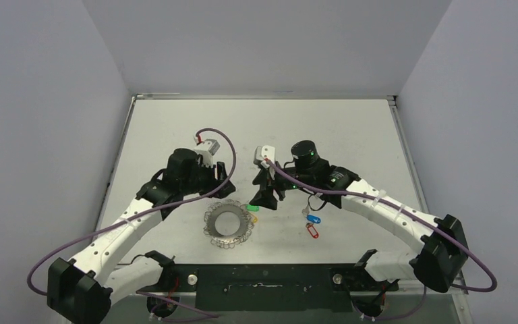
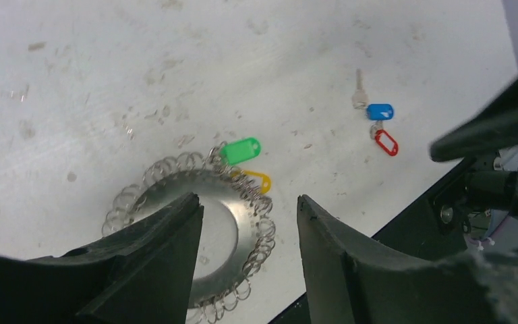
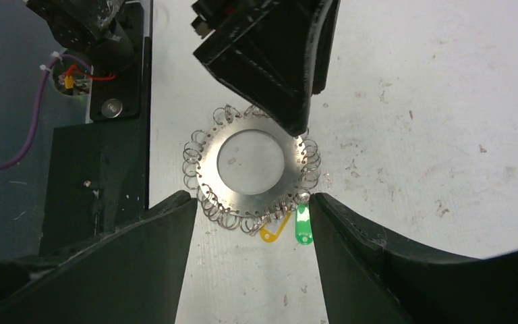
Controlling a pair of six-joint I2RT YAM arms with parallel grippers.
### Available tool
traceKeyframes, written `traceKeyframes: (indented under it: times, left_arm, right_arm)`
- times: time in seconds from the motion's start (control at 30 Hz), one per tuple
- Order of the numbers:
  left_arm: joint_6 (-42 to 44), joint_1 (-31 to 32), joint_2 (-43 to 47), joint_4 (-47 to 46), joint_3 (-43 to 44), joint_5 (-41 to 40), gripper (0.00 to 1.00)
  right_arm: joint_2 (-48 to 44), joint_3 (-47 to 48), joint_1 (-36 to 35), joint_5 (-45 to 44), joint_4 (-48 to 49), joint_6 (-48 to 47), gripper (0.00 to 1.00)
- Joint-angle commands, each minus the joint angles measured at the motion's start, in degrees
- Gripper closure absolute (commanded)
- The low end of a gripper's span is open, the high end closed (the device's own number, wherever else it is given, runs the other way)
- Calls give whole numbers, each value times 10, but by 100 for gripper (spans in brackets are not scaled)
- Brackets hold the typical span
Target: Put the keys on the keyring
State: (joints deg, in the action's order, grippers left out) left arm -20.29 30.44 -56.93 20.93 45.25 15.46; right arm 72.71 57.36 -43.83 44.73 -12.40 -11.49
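Observation:
Next, my right gripper should go to the keyring's left edge, across the ring from the green tag, and close there on the wire-looped keyring.
The keyring [image 1: 228,224] lies flat on the table near the front, its edge lined with wire loops; it also shows as the keyring [image 2: 243,210] and keyring [image 3: 251,201]. A green tag [image 1: 253,208] and a yellow tag [image 1: 255,218] hang on its right side. The two keys lie loose to the right, apart from it: blue tag [image 1: 315,219] [image 2: 380,111], red tag [image 1: 312,231] [image 2: 386,142]. My left gripper [image 1: 214,191] [image 2: 249,202] hovers open over the keyring, holding nothing. My right gripper [image 1: 266,199] [image 3: 251,199] is open and empty just above the green tag [image 3: 303,225].
The black base plate [image 1: 263,283] of the arms runs along the near edge, close to the keyring. The white table [image 1: 351,135] has a raised rim at back and sides. The two grippers stand close together over the ring.

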Motion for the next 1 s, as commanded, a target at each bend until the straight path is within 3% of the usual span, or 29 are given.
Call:
traceKeyframes:
  times: [0.0, 0.2, 0.43, 0.6, 0.7, 0.97]
  left_arm:
    - [-101, -57, -46, 99, 30, -22, 47]
    - [-130, -146, -112, 210, 55, 1, 44]
    - [-148, -203, -101, 280, 38, -64, 43]
    - [-160, -226, -21, 295, 22, -132, 43]
    - [-170, -227, 56, 305, 20, -195, 43]
    - [-177, -226, 245, 277, 4, -302, 46]
  right_arm:
    - [43, 9, -27, -70, 29, 36, 37]
    - [111, 44, -70, -141, 34, 82, 38]
    - [226, 145, -141, -191, -24, 148, 40]
    - [307, 202, -170, -191, -8, 209, 44]
    - [346, 219, -173, -183, 27, 257, 52]
    - [422, 265, -174, -209, 41, 315, 53]
